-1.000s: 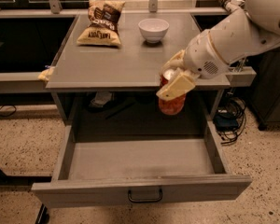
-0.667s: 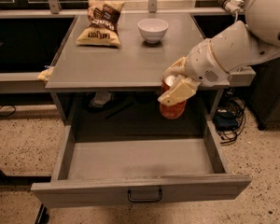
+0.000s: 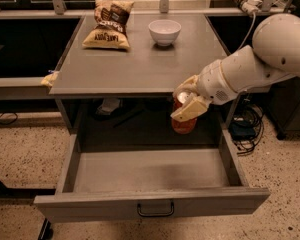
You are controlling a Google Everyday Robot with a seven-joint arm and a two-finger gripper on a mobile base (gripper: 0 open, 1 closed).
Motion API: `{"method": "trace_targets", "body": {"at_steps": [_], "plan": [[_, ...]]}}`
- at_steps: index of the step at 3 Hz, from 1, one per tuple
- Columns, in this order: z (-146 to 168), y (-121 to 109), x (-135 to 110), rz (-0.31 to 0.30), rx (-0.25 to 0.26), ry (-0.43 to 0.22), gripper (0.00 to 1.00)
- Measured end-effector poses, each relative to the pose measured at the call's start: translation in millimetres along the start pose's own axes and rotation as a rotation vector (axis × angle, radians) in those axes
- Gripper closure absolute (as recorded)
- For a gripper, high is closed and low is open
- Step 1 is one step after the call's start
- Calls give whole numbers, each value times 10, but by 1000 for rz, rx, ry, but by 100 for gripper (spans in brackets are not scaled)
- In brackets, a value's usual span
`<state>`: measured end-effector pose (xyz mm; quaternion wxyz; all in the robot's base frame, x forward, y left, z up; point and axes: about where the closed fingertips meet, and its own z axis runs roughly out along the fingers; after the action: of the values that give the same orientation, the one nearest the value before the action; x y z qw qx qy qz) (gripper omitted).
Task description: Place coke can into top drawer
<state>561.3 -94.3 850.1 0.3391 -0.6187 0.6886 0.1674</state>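
Observation:
I need to use my gripper to set the coke can upright on the open drawer's bottom toward my arm's side (image 3: 182, 162), well behind the drawer's handle. The can now hangs above the open drawer.
The coke can (image 3: 184, 125), red-orange, hangs upright in my gripper (image 3: 188, 104), whose cream fingers (image 3: 191, 111) are shut around its upper part. The can is in front of the table's front edge, above the back right of the open top drawer (image 3: 150, 170). The drawer is pulled far out; its grey front panel (image 3: 152, 204) with the dark bail handle (image 3: 155, 210) is at the bottom of the view. The drawer floor shows nothing in it. My white arm (image 3: 260, 59) reaches in from the right.
On the grey tabletop (image 3: 135, 59) a yellow-brown chip bag (image 3: 110, 24) lies at the back left and a white bowl (image 3: 164, 31) at the back middle. Cables (image 3: 245, 131) lie on the floor to the right. A yellow object (image 3: 50, 79) sits at the table's left edge.
My gripper has carried the can lower and slightly left, from level with the table's front edge down toward the open drawer.

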Motion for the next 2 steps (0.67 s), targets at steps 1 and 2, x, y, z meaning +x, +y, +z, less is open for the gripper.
{"method": "trace_targets", "body": {"at_steps": [1,2], "plan": [[326,-104,370,40,-28,-17,100],[388,-88,463,30,-28,-8,100]]}}
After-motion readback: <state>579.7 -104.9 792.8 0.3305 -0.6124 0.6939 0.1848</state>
